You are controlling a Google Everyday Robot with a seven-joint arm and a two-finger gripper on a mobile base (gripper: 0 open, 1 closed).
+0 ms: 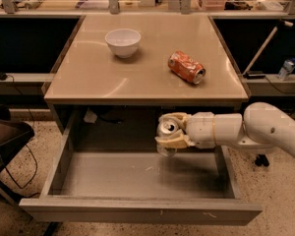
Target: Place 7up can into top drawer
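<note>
Next, I release the 7up can upright near the middle of the open top drawer's grey bottom (167, 168).
The 7up can (165, 133), silver with a shiny pull-tab top, is upright in my gripper (171, 130), whose cream fingers are shut around it. My white arm (246, 129) comes in from the right. The can hangs inside the open top drawer (137, 211), over the right part of its grey floor near the back, just below the table's front edge. I cannot tell whether the can's base touches the floor.
A beige table (98, 77) stands above the drawer, with a white bowl (123, 42) at the back left and a dented orange-red can (186, 67) lying on its side at the right. A dark chair (5, 136) stands at the left. A water bottle (287, 69) is at far right.
</note>
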